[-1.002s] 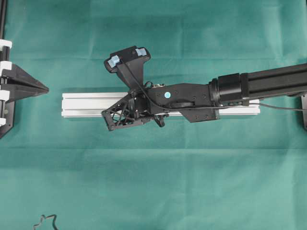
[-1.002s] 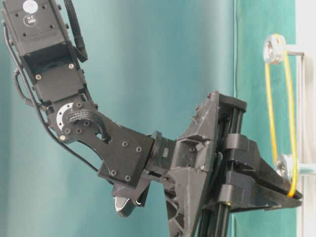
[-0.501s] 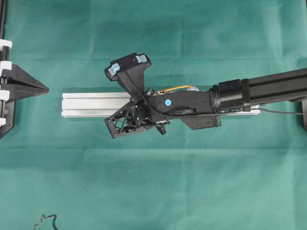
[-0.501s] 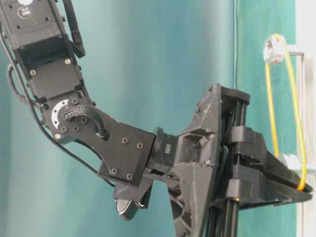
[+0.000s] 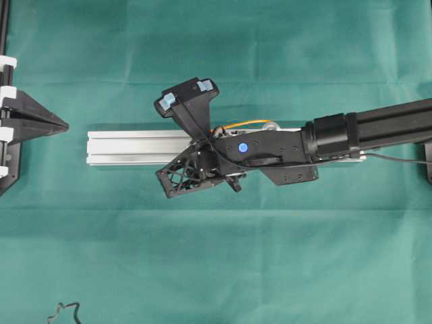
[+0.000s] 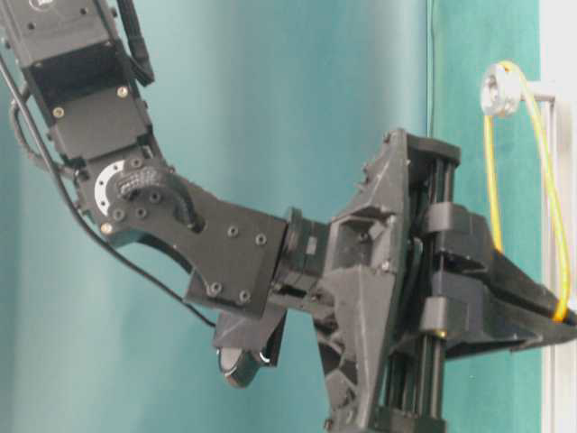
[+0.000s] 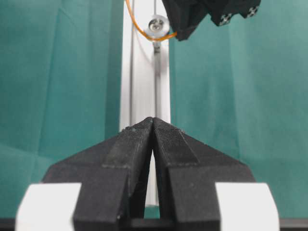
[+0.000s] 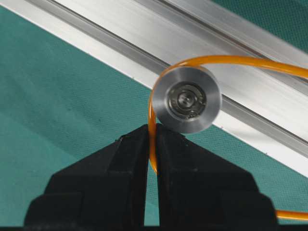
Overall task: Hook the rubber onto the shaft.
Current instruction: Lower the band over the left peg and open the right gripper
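I will let go of the rubber with my right gripper around the silver shaft at the bar's front edge [image 5: 196, 146] [image 8: 186, 99].
The rubber [image 8: 150, 113] is a thin orange band pinched between my right gripper [image 8: 151, 129], which is shut on it. The band curves over the top of a round silver shaft [image 8: 186, 99] just beyond the fingertips and runs off to the right along the silver rail [image 8: 144, 29]. In the table-level view the rubber [image 6: 546, 180] hangs stretched from the upper shaft [image 6: 499, 88] down to the right gripper [image 6: 561, 317]. My left gripper [image 7: 153, 121] is shut and empty, parked at the rail's left end [image 5: 64, 125], far from the rubber [image 7: 144, 31].
The rail [image 5: 128, 147] lies across the middle of the green cloth, with my right arm [image 5: 283, 145] stretched over it from the right. A small dark wiry squiggle [image 5: 64, 314] lies at the front left edge.
My right gripper has moved a little to the right along the rail and down toward it with the rubber in it, letting the loop get shorter. The left gripper has stayed still.
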Tool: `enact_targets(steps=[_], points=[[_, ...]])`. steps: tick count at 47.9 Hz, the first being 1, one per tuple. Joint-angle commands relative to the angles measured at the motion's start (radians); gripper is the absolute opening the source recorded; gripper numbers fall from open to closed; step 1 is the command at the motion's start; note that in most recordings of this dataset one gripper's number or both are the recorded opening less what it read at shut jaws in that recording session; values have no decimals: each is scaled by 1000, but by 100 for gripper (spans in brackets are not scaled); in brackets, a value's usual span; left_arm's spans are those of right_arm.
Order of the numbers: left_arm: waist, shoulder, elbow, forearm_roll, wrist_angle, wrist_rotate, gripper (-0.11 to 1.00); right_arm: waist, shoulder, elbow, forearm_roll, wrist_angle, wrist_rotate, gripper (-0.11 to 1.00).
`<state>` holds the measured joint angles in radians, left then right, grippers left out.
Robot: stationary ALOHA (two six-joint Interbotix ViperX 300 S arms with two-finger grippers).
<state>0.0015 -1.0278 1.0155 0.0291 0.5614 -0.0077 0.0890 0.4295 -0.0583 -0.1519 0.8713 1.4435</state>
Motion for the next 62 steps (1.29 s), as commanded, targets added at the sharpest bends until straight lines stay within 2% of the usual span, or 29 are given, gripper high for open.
enact_targets(steps=[1,26,52,56,62], points=[[2,6,-31,2,-3,0,0,3,-61,2,-11,3,0,9],[2,6,-31,2,8,0,0,3,-114,75,-21,2,-8,9],[2,5,-31,2,8,0,0,3,-115,75,-23,0,-28,9],[2,6,-31,3,8,0,0,3,-115,77,-25,2,-28,21],[2,6,-32,2,8,0,0,3,-115,75,-29,2,-28,53]])
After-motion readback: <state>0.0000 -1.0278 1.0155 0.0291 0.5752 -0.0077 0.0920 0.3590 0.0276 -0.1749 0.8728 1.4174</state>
